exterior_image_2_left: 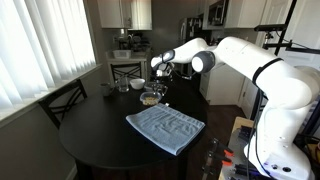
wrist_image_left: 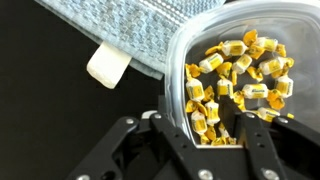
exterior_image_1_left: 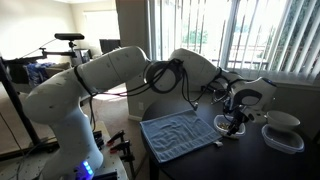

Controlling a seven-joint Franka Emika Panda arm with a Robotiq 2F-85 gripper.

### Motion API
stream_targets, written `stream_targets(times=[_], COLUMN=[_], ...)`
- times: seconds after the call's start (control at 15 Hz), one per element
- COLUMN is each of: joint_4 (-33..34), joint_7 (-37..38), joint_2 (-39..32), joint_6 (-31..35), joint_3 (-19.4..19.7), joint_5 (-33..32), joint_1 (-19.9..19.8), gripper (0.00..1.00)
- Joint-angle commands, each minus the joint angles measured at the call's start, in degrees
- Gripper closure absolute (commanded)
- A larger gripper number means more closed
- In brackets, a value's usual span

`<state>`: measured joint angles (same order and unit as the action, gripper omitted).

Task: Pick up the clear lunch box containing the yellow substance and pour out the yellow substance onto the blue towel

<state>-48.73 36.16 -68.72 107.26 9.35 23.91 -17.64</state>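
Yellow bits lie in the gripper's gap along with the lunch box's side, so the robot should open wider, shift toward the white tag and grip the lunch box's nearby side (wrist_image_left: 174,76).
The clear lunch box (wrist_image_left: 196,40) fills the right of the wrist view, and the yellow substance (wrist_image_left: 240,75) inside it is a heap of yellow wrapped bits. It stands on the black table just beside the blue towel (wrist_image_left: 130,28). My gripper (wrist_image_left: 205,135) is open and low over the box. One finger is outside the box's wall and the other is inside among the yellow bits. In both exterior views the gripper (exterior_image_1_left: 235,116) (exterior_image_2_left: 158,86) hovers at the box (exterior_image_1_left: 228,124) (exterior_image_2_left: 150,98), beyond the spread-out towel (exterior_image_1_left: 180,133) (exterior_image_2_left: 166,128).
A white tag (wrist_image_left: 107,66) hangs off the towel's edge. A white bowl and an open clear container (exterior_image_1_left: 282,130) stand at the table's far side. Cups (exterior_image_2_left: 122,88) and a chair (exterior_image_2_left: 70,100) are near the round black table (exterior_image_2_left: 100,140). Window blinds run behind.
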Motion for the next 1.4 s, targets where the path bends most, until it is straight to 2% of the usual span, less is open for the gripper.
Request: stream_targets(times=[0.0,0.2,0.33,0.4,0.47,0.6,1.0,1.07,1.2,1.33], joint_4=[1.74,3.10,3.77,4.15,4.49,5.10,7.19,7.36,7.68,8.08], joint_7=[2.45,2.46,2.24,2.17,2.19,2.02,1.66,0.85,-6.41,-6.40], joint_2=[0.11,-0.78,-1.32,-1.58,-1.77,-1.99,-2.93,-2.91,-2.77,-3.01], joint_6=[-2.40,-4.13,-5.29,-5.87,-6.34,-7.07,-9.47,-9.72,-8.88,-11.10], joint_3=[1.12,1.46,1.36,1.33,1.31,1.24,1.22,0.88,-2.36,-2.91], joint_5=[-0.97,-0.91,-0.74,-0.74,-0.70,-0.63,-0.57,-0.31,2.15,2.45], joint_1=[0.53,0.52,0.45,0.46,0.45,0.41,0.27,0.07,-1.74,-2.12], gripper=[0.73,0.93,0.96,0.92,0.66,0.61,0.23,0.16,0.03,0.00])
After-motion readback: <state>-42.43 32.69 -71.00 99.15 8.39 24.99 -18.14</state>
